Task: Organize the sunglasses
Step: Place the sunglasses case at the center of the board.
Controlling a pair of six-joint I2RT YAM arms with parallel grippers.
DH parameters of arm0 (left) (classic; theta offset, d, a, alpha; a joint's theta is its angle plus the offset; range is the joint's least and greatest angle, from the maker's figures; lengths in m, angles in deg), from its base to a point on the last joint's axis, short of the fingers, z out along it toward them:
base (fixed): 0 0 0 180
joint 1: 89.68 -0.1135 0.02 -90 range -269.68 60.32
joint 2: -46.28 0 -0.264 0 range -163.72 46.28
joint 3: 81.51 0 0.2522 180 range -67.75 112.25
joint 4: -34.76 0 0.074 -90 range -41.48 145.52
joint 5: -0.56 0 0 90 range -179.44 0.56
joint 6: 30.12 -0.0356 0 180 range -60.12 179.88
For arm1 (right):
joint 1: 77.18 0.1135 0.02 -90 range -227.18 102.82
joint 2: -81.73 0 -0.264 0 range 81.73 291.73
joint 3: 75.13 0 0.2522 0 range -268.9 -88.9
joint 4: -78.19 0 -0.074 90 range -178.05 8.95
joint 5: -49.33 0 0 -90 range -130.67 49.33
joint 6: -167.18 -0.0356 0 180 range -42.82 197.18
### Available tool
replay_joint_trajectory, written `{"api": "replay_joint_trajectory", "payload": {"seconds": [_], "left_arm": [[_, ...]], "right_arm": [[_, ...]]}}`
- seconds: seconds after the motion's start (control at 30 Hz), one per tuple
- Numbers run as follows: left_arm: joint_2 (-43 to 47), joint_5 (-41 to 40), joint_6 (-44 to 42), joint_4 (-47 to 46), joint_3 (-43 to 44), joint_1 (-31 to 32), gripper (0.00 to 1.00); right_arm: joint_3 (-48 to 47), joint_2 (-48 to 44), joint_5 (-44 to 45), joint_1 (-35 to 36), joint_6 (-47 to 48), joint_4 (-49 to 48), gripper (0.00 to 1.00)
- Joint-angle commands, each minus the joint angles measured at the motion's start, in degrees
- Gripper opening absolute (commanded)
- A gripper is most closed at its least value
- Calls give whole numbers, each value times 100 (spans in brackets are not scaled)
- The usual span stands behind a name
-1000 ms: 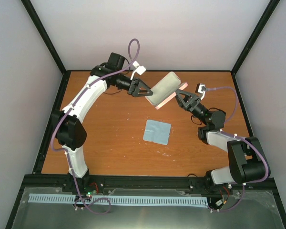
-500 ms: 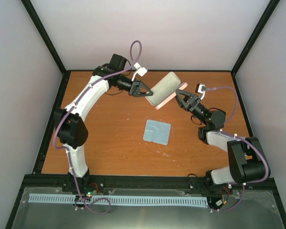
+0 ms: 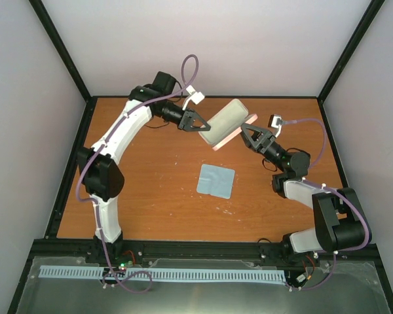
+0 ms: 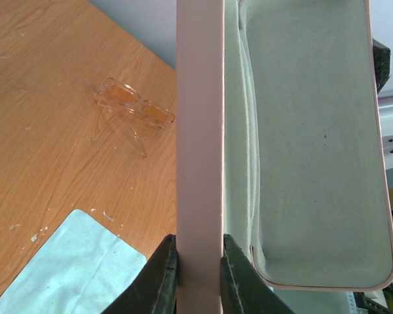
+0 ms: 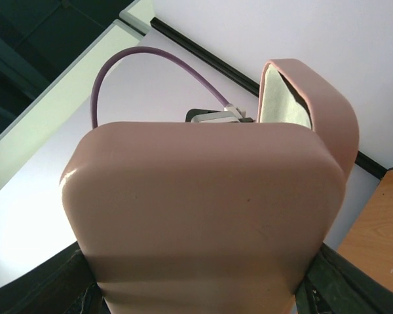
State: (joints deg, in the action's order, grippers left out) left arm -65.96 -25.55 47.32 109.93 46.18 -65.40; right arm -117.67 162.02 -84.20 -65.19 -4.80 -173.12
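My left gripper is to let go of the pink case on bare wood [image 3: 166, 157] between its arm and the light blue cloth. The case now hangs open above the table's back.
The pink case [image 3: 226, 122] hangs open above the back of the table, between my two grippers. My left gripper [image 3: 202, 125] is shut on one pink half [image 4: 200, 131], a finger [image 4: 162, 275] pressed to each side of it, and the pale lining [image 4: 314, 131] shows beside it. My right gripper [image 3: 247, 134] is shut on the other half [image 5: 203, 209], which fills the right wrist view and spans its dark fingers [image 5: 334, 284]. The sunglasses [image 4: 134, 111], thin and translucent orange, lie folded on the wood below. I cannot make them out in the top view.
A light blue square cloth [image 3: 216, 180] lies flat mid-table, and its corner [image 4: 72, 268] shows under the left gripper. Black frame posts and pale walls close in the table on three sides.
The left gripper's jaws have stayed shut on the case's half. The left arm's elbow has shifted slightly. The case and the right arm have stayed where they were.
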Motion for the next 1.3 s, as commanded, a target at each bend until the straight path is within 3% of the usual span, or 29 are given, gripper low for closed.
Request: {"api": "replay_joint_trajectory", "payload": {"seconds": [0.0,0.03,0.13,0.17,0.2,0.27,0.33,0.4,0.47,0.53,0.6,0.7,0.93,1.27], "left_arm": [[-47,-179,-645,376,513,34,1],[-58,-274,-711,430,576,34,1],[-102,-627,-1098,734,854,21,1],[-116,-770,-1241,841,977,5,1],[-130,-920,-1375,938,1032,-26,1],[-94,-1264,-1688,1079,1047,-138,1],[-26,-1622,-2076,1170,941,-256,1],[95,-2152,-2566,1118,630,-362,1],[291,-2661,-3059,904,159,-455,1],[534,-3210,-3488,539,-422,-505,1],[751,-3695,-3958,181,-948,-527,1],[1007,-4190,-4369,-306,-1585,-537,1],[1571,-4772,-4885,-2034,-3170,-538,1],[1214,-4950,-5248,-2719,-3613,-539,0]], "right_arm": [[17,18,-82,30,-251,-1019,39],[26,20,-112,29,-257,-970,44],[131,-39,-257,25,-218,-767,74],[193,-127,-314,12,-191,-576,95],[263,-227,-382,-3,-128,-358,100],[420,-594,-525,-69,129,364,100],[532,-1171,-677,-179,704,1683,100],[419,-1925,-654,-288,1732,4092,100],[-95,-2578,3,-311,3255,7090,100],[-547,-2908,508,-385,4179,8852,100],[-731,-3044,845,-506,4585,9804,100],[-704,-3200,1114,-518,4618,10216,100],[-483,-3422,1387,-515,4408,10074,100],[-524,-3242,1252,-513,4455,10007,100]]}}
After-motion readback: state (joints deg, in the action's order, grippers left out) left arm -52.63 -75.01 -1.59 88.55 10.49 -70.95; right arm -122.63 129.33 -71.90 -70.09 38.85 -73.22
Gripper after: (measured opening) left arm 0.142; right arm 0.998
